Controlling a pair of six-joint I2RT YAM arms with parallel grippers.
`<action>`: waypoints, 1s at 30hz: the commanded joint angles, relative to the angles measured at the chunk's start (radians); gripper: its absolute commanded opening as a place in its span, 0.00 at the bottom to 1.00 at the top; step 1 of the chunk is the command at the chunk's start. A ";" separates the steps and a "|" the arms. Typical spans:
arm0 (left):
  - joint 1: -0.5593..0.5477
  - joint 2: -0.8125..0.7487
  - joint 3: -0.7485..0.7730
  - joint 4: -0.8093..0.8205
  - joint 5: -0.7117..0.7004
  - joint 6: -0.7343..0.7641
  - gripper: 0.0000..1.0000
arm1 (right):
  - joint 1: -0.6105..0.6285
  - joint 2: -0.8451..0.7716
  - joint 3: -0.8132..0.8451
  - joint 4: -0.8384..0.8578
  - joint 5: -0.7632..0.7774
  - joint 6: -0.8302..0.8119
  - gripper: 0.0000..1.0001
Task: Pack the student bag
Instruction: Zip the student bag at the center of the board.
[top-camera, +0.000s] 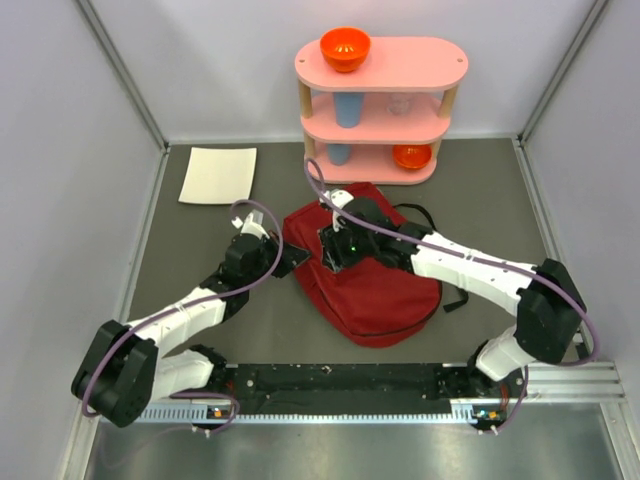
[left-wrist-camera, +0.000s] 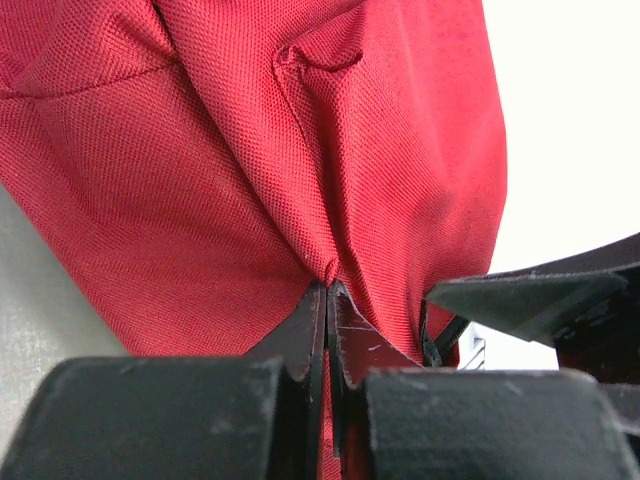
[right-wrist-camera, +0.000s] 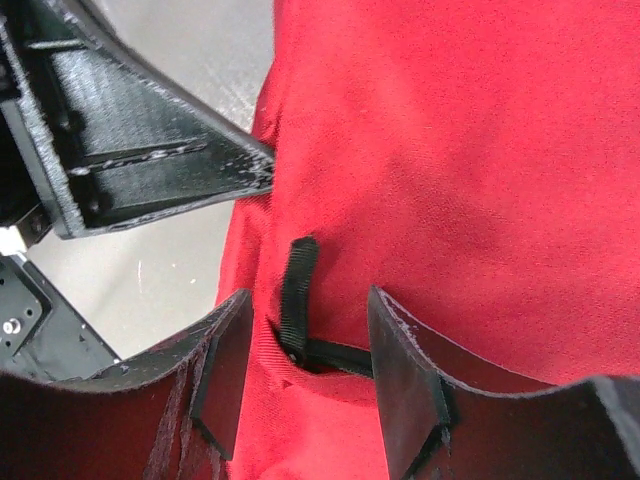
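Observation:
My left gripper's fold is away from the black zipper pull, so it should open and take the red fabric closer to it (left-wrist-camera: 390, 305).
The student bag (top-camera: 385, 295), dark red with black straps, lies on the grey table between both arms. At its left edge my left gripper (top-camera: 291, 258) is shut on a pinched fold of the red fabric (left-wrist-camera: 200, 150); the closed tips (left-wrist-camera: 330, 290) meet right at the fold. My right gripper (top-camera: 338, 250) hovers over the bag's upper left part, close to the left one. It stands open (right-wrist-camera: 310, 305), its fingers either side of a black zipper pull (right-wrist-camera: 297, 280) on the bag (right-wrist-camera: 450, 150), without touching it.
A pink three-tier shelf (top-camera: 380, 100) stands at the back, with an orange bowl (top-camera: 345, 47) on top, a blue cup (top-camera: 348, 108) on the middle tier and another orange bowl (top-camera: 411, 156) below. A white sheet (top-camera: 218, 175) lies back left. Walls enclose the table.

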 joint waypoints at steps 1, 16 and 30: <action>0.000 -0.004 0.050 0.058 0.018 0.018 0.00 | 0.054 0.010 0.037 0.004 0.041 -0.019 0.49; 0.000 -0.010 0.034 0.060 0.024 0.013 0.00 | 0.087 0.036 0.051 0.016 0.259 0.027 0.00; 0.013 -0.037 0.018 -0.043 -0.064 0.087 0.00 | -0.018 -0.063 -0.003 0.063 0.178 0.073 0.00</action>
